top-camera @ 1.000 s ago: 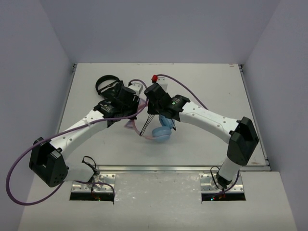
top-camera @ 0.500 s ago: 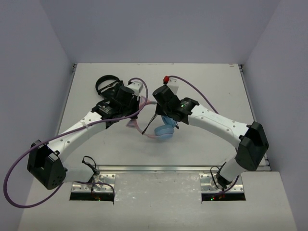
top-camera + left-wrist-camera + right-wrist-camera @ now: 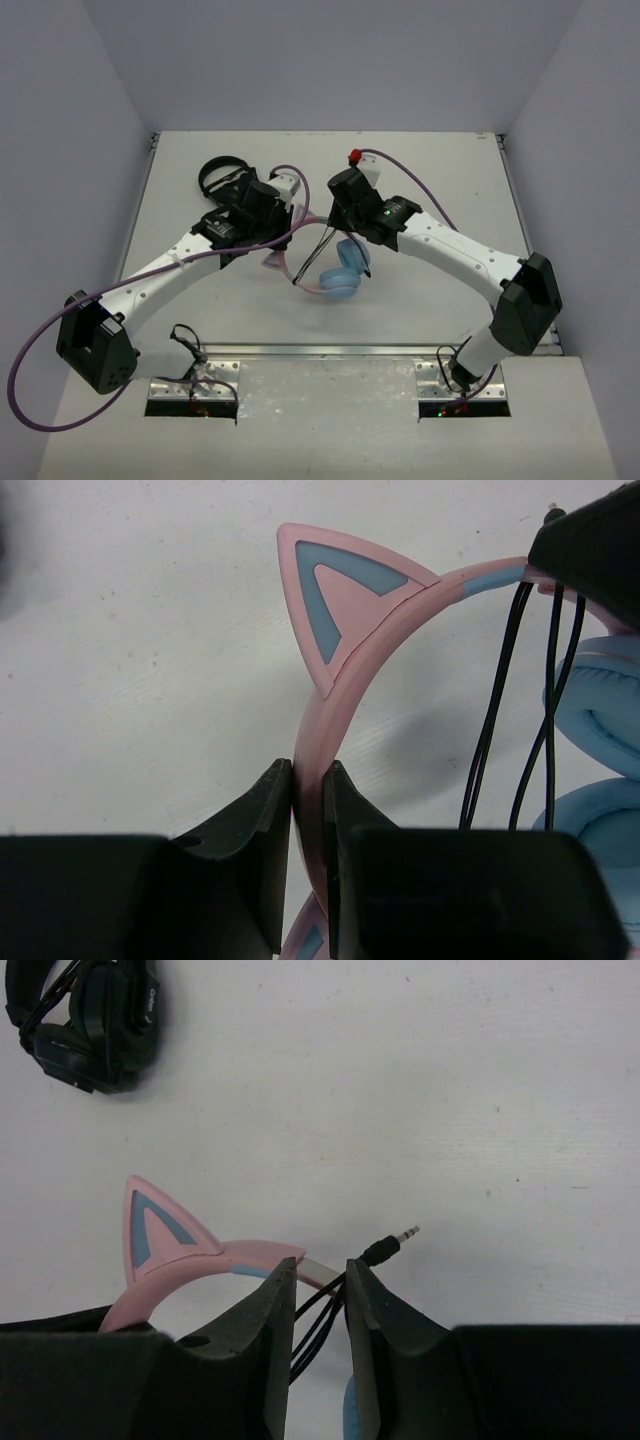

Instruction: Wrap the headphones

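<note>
The robot's left gripper will release the pink headphones on the right side of the table [image 3: 433, 272]. The headphones are now held above the table's middle.
The headphones [image 3: 342, 272] are held above the middle of the table, pink headband [image 3: 330, 680] with a cat ear [image 3: 335, 590] and light blue ear cups [image 3: 600, 730]. My left gripper [image 3: 309, 768] is shut on the headband just below the cat ear. Several strands of the thin black cable [image 3: 490, 710] hang across the band near the cups. My right gripper [image 3: 318, 1265] hovers over that spot, jaws slightly apart, with the cable strands [image 3: 320, 1310] running loosely between its fingers. The cable's plug [image 3: 392, 1243] sticks out past the right fingertip.
An all-black pair of headphones [image 3: 218, 172] lies at the back left, close behind the left wrist. A purple arm hose [image 3: 400, 185] arcs over the table behind the right arm. The table's raised edges run along the left, right and front.
My right gripper has shifted right and back and its jaws have parted around the cable. The blue ear cups now show more fully. The left gripper keeps its hold on the headband.
</note>
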### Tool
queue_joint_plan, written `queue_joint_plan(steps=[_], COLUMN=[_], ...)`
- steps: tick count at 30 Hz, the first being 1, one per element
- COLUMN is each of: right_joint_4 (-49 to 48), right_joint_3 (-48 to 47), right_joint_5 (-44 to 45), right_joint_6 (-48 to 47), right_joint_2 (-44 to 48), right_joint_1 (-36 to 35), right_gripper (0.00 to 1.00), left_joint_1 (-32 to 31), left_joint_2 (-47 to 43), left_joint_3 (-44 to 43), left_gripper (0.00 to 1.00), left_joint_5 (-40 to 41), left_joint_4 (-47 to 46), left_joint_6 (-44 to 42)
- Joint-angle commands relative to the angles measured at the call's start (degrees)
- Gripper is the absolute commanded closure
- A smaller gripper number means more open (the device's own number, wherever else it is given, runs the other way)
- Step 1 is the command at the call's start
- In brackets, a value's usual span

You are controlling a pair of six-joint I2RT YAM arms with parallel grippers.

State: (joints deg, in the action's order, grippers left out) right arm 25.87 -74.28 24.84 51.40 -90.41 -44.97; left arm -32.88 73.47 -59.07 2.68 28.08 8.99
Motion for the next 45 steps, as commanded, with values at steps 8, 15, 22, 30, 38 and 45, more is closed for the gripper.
queue_joint_plan(steps=[8,15,22,30,38,45], right_joint_4=[0.9,-0.9,1.3,4.9,7.0,12.0], right_joint_3=[-3.4,-0.9,9.0,21.4,26.7,25.2], right_joint_5=[-1.5,-10.1,-18.5,-24.6,-27.1,-28.6], right_joint_6=[-3.1,-10.2,-20.7,-23.1,-23.2,-27.2], right_joint_2=[4.5,8.9,19.0,34.0,43.7,43.4], right_joint_1=[4.6,9.0,10.1,10.0,10.1,10.1], right_gripper=[0.67,0.44,0.05,0.01,0.01,0.01], left_joint_1=[0.7,0.6,0.6,0.7,0.7,0.6], left_joint_2=[-1.5,-1.4,-1.1,0.4,4.0,10.8], left_joint_3=[-0.9,-0.4,-1.0,-4.1,-6.3,-8.6], left_gripper=[1.0,1.0,1.0,0.99,1.0,1.0], left_joint_5=[-1.7,-2.4,-4.2,-5.3,-7.3,-12.9], left_joint_4=[-4.2,-4.8,-4.7,-2.3,-1.5,-4.2], left_joint_6=[0.4,-0.6,-1.9,-3.7,-3.4,-5.7])
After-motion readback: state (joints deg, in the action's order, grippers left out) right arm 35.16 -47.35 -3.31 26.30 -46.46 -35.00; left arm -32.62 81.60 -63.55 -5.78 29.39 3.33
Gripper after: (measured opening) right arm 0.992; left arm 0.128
